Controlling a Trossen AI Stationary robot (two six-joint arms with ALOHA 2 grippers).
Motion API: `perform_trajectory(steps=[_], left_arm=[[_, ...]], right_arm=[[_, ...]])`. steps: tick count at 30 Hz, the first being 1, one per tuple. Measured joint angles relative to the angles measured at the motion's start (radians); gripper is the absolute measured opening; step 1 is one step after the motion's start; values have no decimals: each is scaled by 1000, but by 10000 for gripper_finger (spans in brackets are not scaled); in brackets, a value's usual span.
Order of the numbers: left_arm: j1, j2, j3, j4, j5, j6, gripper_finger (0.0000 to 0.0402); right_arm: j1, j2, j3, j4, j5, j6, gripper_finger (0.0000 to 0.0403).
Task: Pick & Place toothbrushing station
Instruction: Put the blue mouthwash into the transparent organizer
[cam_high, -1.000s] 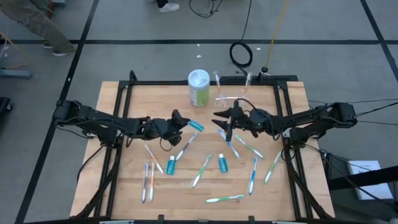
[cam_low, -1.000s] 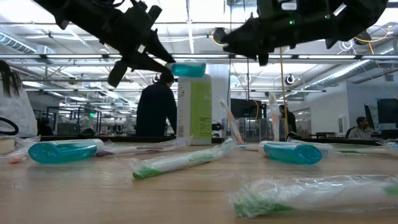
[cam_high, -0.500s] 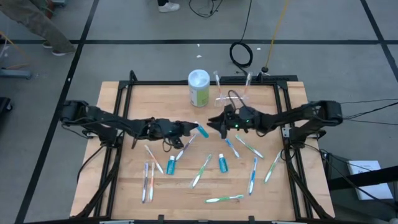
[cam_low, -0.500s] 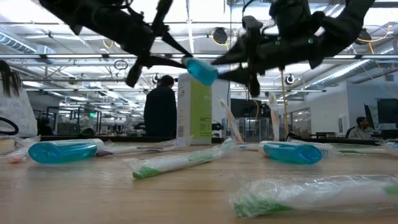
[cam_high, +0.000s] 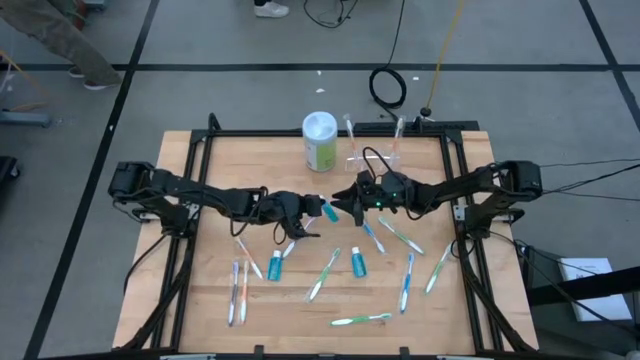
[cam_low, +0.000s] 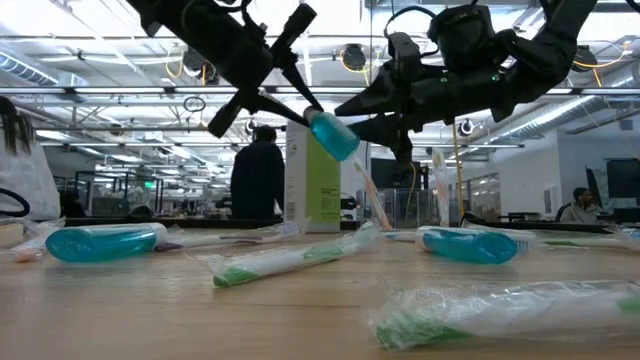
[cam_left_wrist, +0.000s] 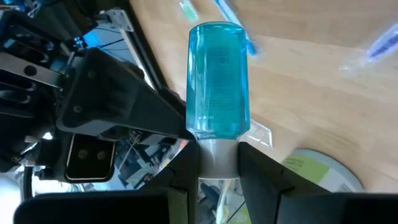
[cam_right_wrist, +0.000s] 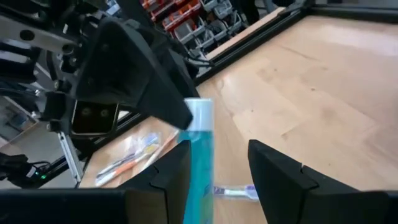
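Observation:
My left gripper needs to release the teal bottle above the table, letting it go between the fingers of my right gripper (cam_high: 341, 203) (cam_left_wrist: 179, 118).
My left gripper (cam_high: 305, 212) is shut on a small teal bottle with a white cap (cam_high: 328, 211), held above the middle of the table. My right gripper (cam_high: 345, 200) is open, right by the bottle's teal end. In the right wrist view the bottle (cam_right_wrist: 200, 162) stands between its two fingers, close to one of them. The bottle also shows in the low view (cam_low: 333, 135). The clear plastic holder (cam_high: 367, 158) stands on the table near the far edge, behind my right gripper. My left gripper pinches the bottle's white cap end (cam_left_wrist: 217, 158) between its two fingers. It comes slanting down from the table's left, with the fingers along the bottle. The bottle is lifted clear, its teal end (cam_low: 338, 140) pointing right and slanting down. My right gripper: I cannot tell whether a finger (cam_right_wrist: 171, 177) touches the teal body.
A green and white canister (cam_high: 319, 140) stands at the far edge. Two more teal bottles (cam_high: 275, 265) (cam_high: 358, 262) and several wrapped toothbrushes (cam_high: 325, 273) lie over the near half of the table. A person stands in the room behind (cam_low: 257, 175).
My left gripper has carried the bottle toward the table's right and a little nearer, and has tipped it from level to teal end down. My right gripper has moved toward the table's left, up to the bottle, staying open.

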Motion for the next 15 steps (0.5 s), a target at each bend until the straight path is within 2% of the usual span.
perform_trajectory(steps=[15], left_arm=[[47, 89, 82, 22, 26, -1, 88]], right_arm=[[-1, 0, 0, -8, 27, -65, 151]])
